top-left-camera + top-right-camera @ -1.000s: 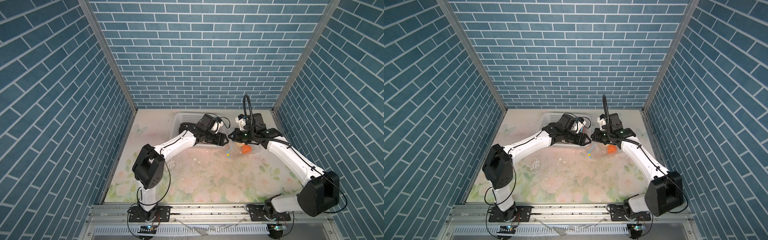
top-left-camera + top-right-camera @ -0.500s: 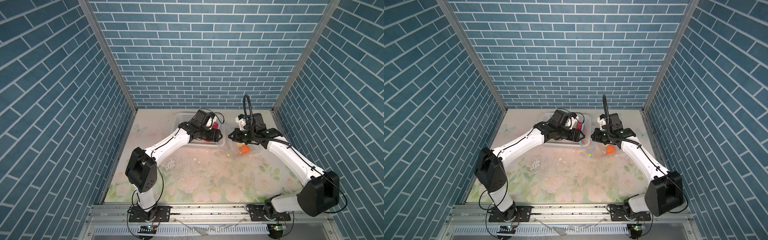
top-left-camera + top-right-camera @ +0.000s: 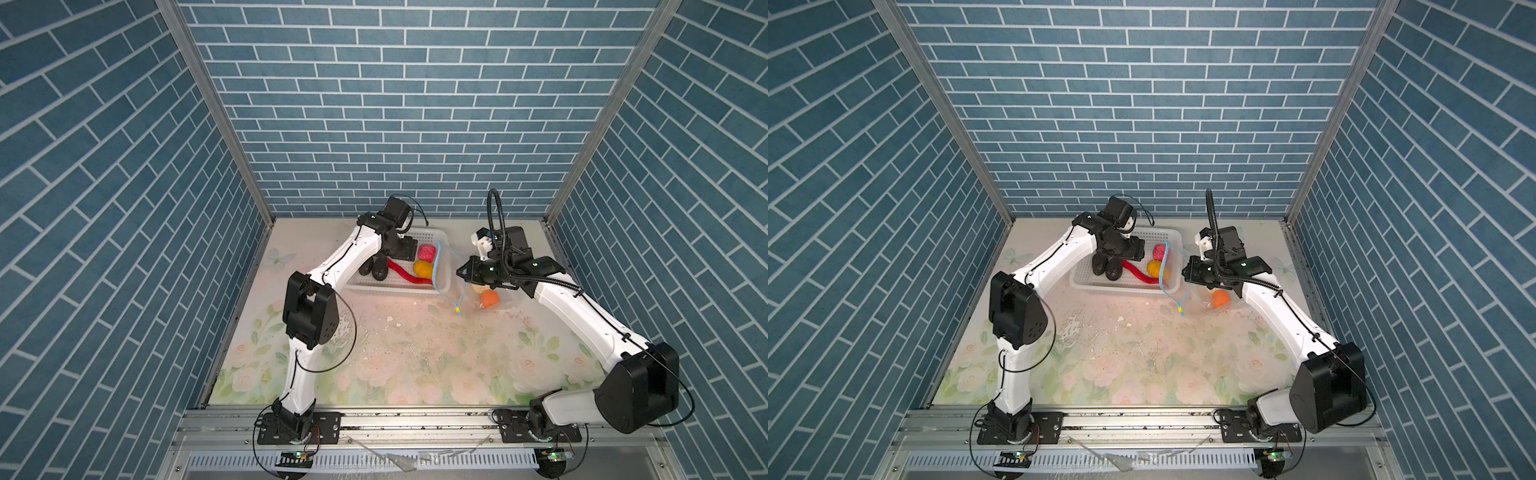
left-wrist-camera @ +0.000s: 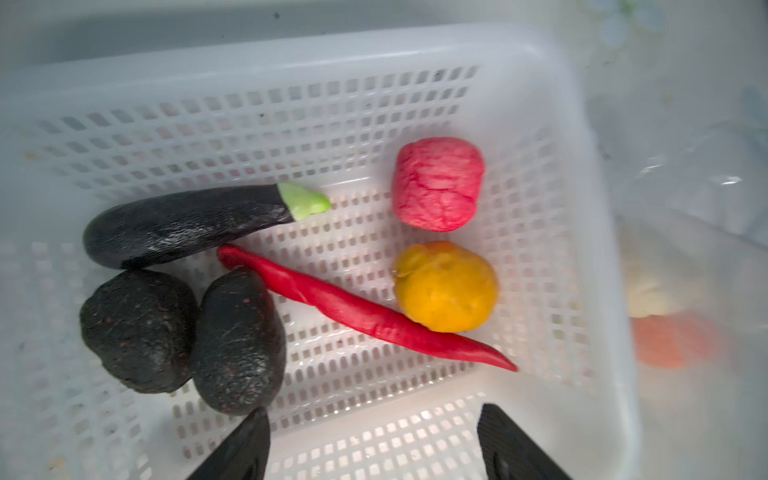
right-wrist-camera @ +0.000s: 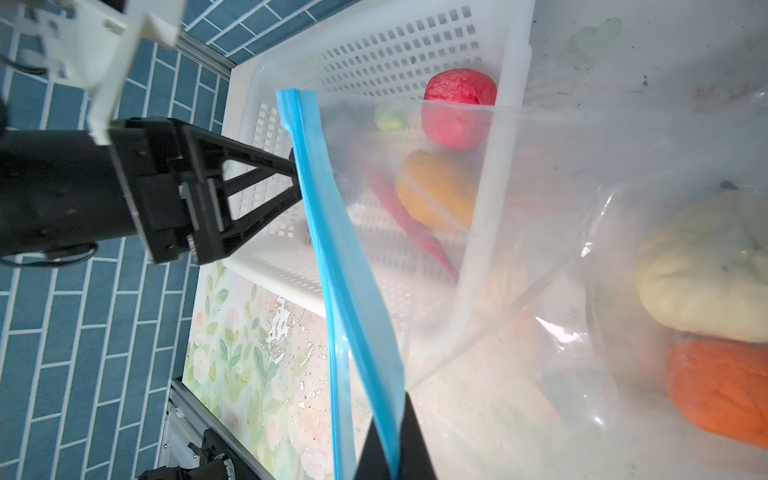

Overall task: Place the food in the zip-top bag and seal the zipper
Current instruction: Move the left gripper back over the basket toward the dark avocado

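Next, my left gripper closes around the middle of the black lump [image 3: 380, 269] [image 4: 238, 344] that is touching the red chilli in the white basket.
My right gripper [image 5: 392, 419] is shut on the zipper [image 5: 332, 232], the blue strip of the clear zip-top bag [image 3: 473, 299], and holds that edge up beside the basket. A cream piece [image 5: 706, 270] and an orange piece [image 5: 723, 390] lie inside the bag. My left gripper [image 4: 374, 411] hangs open and empty over the white basket [image 4: 582, 208]. The food in the basket is a pink ball [image 4: 438, 185], a yellow-orange ball [image 4: 446, 286], a red chilli [image 4: 361, 309], two black lumps [image 4: 139, 330] and a dark aubergine [image 4: 187, 224].
The basket [image 3: 399, 291] stands at the back of the floral table, close to the rear brick wall. The zipper's yellow tab [image 3: 457, 309] hangs low near the table. Small white crumbs [image 3: 390, 319] are scattered in front of the basket.
My left arm has swung back from the bag's mouth to above the basket, and its jaws have widened. The right gripper has kept its hold on the zipper in place.
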{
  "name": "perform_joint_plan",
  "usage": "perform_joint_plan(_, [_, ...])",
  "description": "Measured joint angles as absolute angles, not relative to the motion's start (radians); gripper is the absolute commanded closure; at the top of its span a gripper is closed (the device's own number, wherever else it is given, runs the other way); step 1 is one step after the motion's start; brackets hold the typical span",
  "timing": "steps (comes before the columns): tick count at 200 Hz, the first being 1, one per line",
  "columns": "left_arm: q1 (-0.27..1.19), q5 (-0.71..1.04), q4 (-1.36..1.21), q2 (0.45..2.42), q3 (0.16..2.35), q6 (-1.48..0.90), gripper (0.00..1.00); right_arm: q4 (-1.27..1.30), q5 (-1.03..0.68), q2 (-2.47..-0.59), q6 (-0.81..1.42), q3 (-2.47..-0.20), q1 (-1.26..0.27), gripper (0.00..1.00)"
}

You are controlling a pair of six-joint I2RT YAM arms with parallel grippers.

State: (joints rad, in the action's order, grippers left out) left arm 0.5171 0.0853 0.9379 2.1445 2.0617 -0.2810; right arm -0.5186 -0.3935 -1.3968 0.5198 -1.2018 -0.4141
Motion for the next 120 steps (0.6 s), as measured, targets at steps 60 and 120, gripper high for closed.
perform_joint_plan(60, [0.474,0.038,1.111,2.31,2.202,-0.242,0.19,-0.507,-0.397,-1.402,0.52,-1.201,-0.414,1.0])
perform_joint_plan(120, [0.43,0.023,1.162,2.341,2.263,-0.241,0.19,-0.5,-0.409,-1.429,0.52,-1.201,-0.414,1.0])
